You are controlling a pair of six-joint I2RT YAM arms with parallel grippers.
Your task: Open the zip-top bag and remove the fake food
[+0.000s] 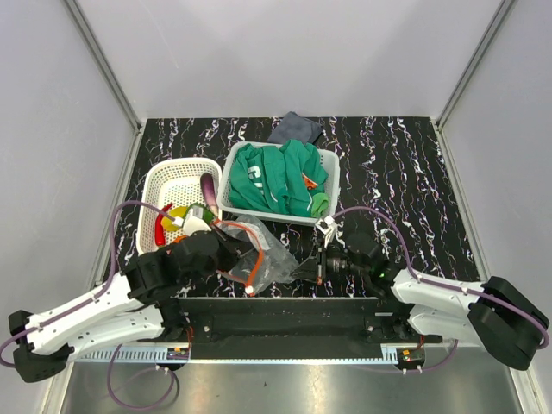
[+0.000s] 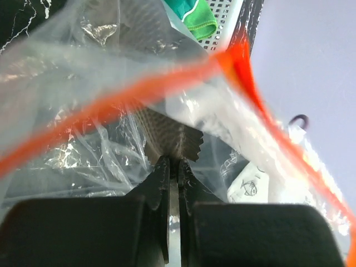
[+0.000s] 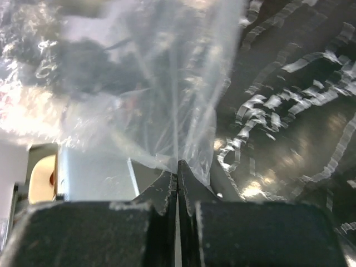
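I will use my left gripper to set the grey fish down in the white basket (image 1: 187, 198), between the yellow piece and the purple piece.
The clear zip-top bag (image 1: 269, 248) is held up by my right gripper near the table's front. Its orange-red zip strip (image 1: 251, 269) hangs in an open loop, and it crosses the left wrist view (image 2: 139, 89). My left gripper (image 1: 233, 248) is shut on the tail of a grey toy fish (image 2: 174, 162). My right gripper (image 1: 304, 266) is shut on the bag's right edge (image 3: 177, 166). I see a grey toy fish inside the bag. Fake food lies in the left white basket: a purple piece (image 1: 210, 187), a red chili (image 1: 159, 229) and a yellow piece (image 1: 178, 211).
The left white perforated basket (image 1: 177, 168) stands at the left. A second white basket (image 1: 330, 164) holds a green garment (image 1: 280, 177) behind the bag. A dark grey cloth (image 1: 295, 128) lies at the back. Walls close in the table's sides.
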